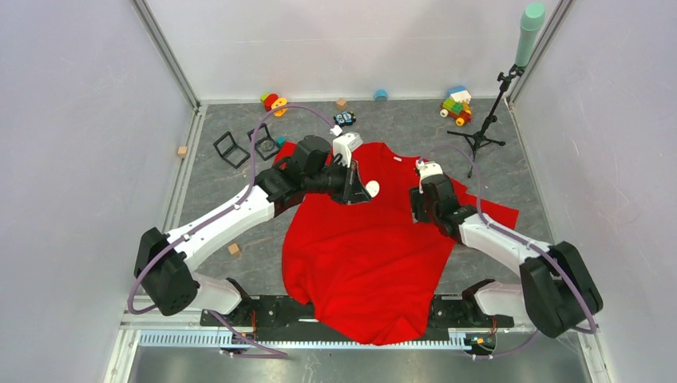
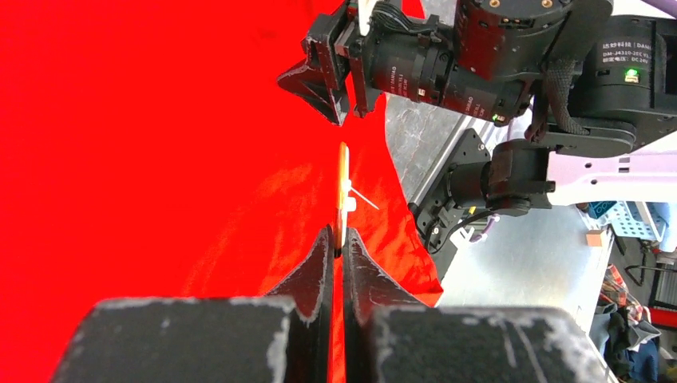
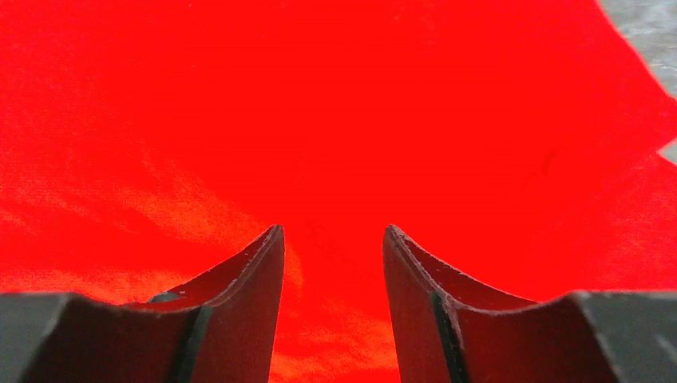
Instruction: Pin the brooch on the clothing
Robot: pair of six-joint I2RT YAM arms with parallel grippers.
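The brooch's pin sticks out over flat fabric, so the robot's right gripper should pinch up a fold of the shirt [image 3: 334, 247] before the pin goes through.
The clothing, a bright red T-shirt [image 1: 359, 255], lies spread on the table with its collar at the far side. My left gripper [image 1: 359, 190] is shut on the brooch [image 1: 372, 189], a small white disc, and holds it over the shirt's upper chest. In the left wrist view the brooch [image 2: 343, 179] stands edge-on between the fingertips of the left gripper [image 2: 342, 235], its thin pin sticking out to the right over the shirt [image 2: 120, 120]. My right gripper [image 1: 416, 206] hovers over the shirt near its right shoulder. In its own view the right gripper [image 3: 334, 233] is open and empty just above the shirt's fabric [image 3: 319, 96].
Toys lie along the back wall: a block car [image 1: 457, 105], a red-yellow toy [image 1: 274, 101] and a blue cap [image 1: 381, 95]. Black frames [image 1: 231, 148] sit back left. A tripod stand [image 1: 487, 128] is back right. Wooden cubes [image 1: 234, 249] lie left of the shirt.
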